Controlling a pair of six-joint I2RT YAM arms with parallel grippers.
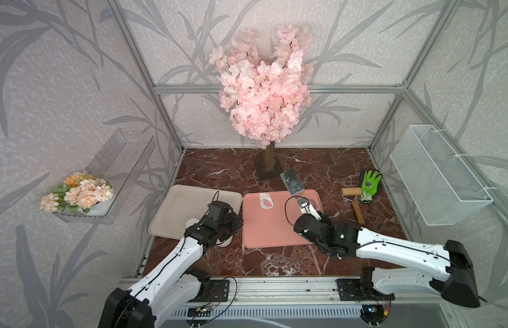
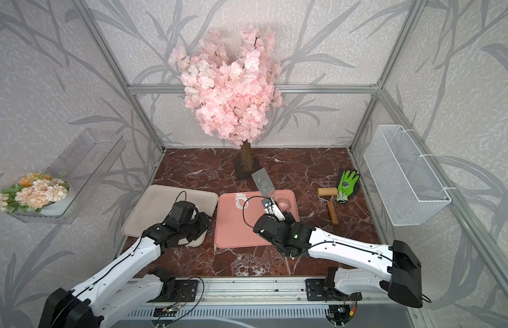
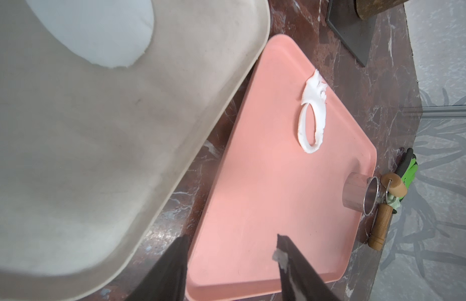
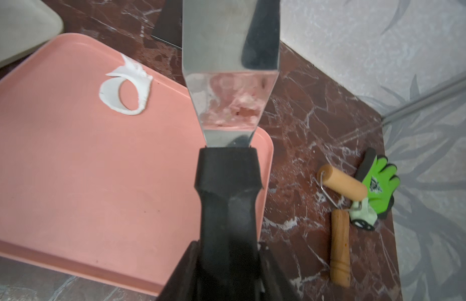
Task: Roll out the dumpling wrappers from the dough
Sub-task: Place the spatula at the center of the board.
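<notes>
The metal spatula will go down on the table (image 1: 335,217) (image 4: 287,235) between the pink tray and the wooden rolling pin, put there by my right gripper.
A flat white dumpling wrapper (image 3: 96,31) lies on the beige tray (image 3: 122,156), partly cut off by the left wrist view's edge. My left gripper (image 3: 231,237) hangs open over the gap between the two trays, holding nothing; a dough smear sticks to one of its fingers (image 3: 280,256). A white dough loop (image 1: 265,201) (image 4: 126,91) with a round hole rests at the far side of the pink tray (image 1: 269,227). My right gripper (image 4: 226,245) (image 1: 318,217) is shut on the black handle of a metal spatula (image 4: 230,78), whose blade (image 1: 291,181) is raised over the pink tray's far right.
A ring cutter (image 3: 357,192) (image 2: 284,203) stands in the pink tray's far right corner. A wooden rolling pin (image 1: 352,191) and a green glove (image 1: 370,181) lie right of it. A pink blossom tree (image 1: 268,159) stands behind. A wire basket (image 1: 440,176) hangs on the right wall.
</notes>
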